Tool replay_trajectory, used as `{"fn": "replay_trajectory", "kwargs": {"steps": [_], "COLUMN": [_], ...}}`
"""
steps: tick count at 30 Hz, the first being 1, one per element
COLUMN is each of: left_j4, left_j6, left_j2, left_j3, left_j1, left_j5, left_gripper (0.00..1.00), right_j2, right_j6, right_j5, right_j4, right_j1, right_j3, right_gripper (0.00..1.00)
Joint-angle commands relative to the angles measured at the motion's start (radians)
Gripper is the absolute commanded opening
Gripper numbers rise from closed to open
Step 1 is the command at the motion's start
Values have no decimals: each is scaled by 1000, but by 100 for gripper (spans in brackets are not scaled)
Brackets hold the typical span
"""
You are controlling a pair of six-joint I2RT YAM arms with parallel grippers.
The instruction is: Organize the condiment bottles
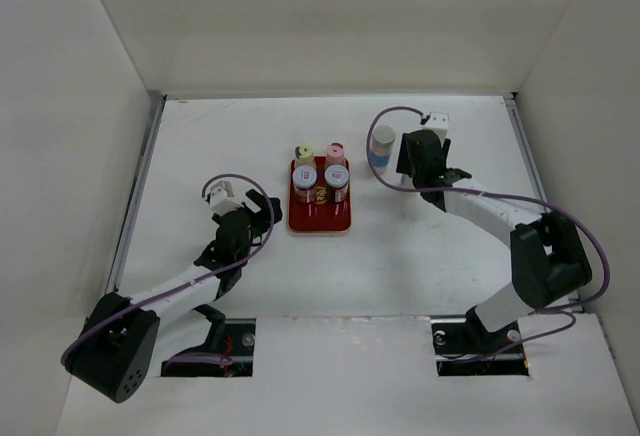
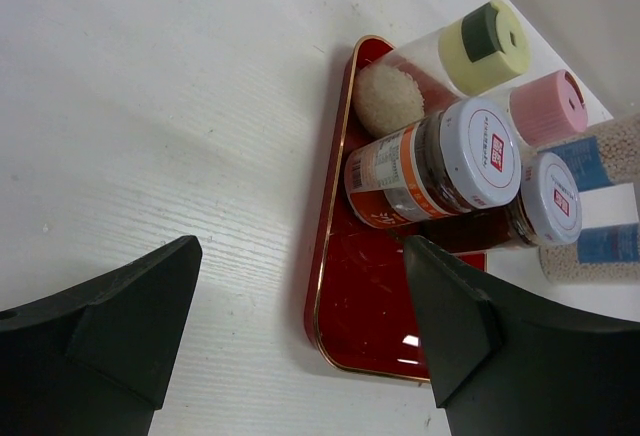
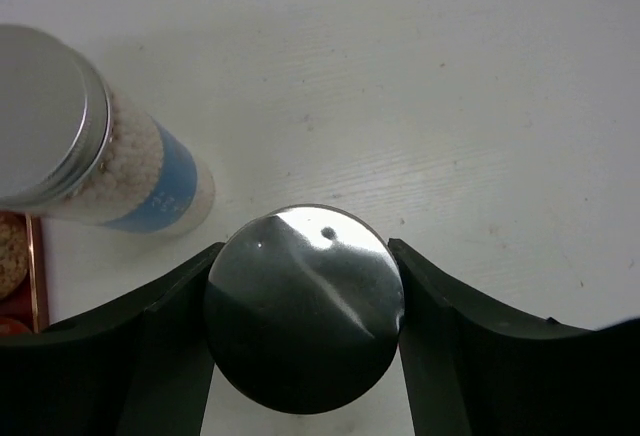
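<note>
I should release the tall silver-capped bottle from my right gripper on the red tray's bare front corner (image 1: 305, 221) beside my left gripper.
A red tray (image 1: 320, 218) holds four condiment bottles: yellow-capped (image 1: 305, 153), pink-capped (image 1: 336, 152) and two short white-lidded ones (image 1: 306, 176) (image 1: 335, 176). One tall silver-capped bottle (image 1: 382, 146) stands on the table right of the tray; it also shows in the right wrist view (image 3: 110, 156). My right gripper (image 3: 304, 306) is shut on the silver cap of the other tall bottle (image 3: 304, 296), which the gripper (image 1: 420, 151) hides from above. My left gripper (image 2: 300, 326) is open and empty, just left of the tray's near corner (image 2: 340, 346).
The table's back wall and side walls ring the workspace. The tray's front half (image 2: 380, 286) is bare red surface. Both tall bottles show beyond the tray in the left wrist view (image 2: 610, 151). Purple cables loop over both arms.
</note>
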Motion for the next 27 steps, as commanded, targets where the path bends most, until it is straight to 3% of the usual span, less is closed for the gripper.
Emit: {"fn": "replay_trajectory", "kwargs": {"steps": [1,7,13,21,27], "left_j4": [54,62,54,53,44], "left_j6": [2,2,1,-2,-4], "left_j2": [5,10,-21,-41,-63], "left_j3": [17,19,5,-1,-3], "left_j1": [1,4,41,50,48], "left_j5": [5,10,12,25,30], "left_gripper": [82,82,82,82,82], "right_j2": [-166,-274,-133,106,206], "right_j6": [30,47,55,5,21], "right_j5": [59,133,113,90,81], "right_j4": [67,0,15,101,87], "right_j1": [73,361,573,638,647], "right_j3": [-42,-50,94,301,341], "right_gripper": [49,51,51,52,55]}}
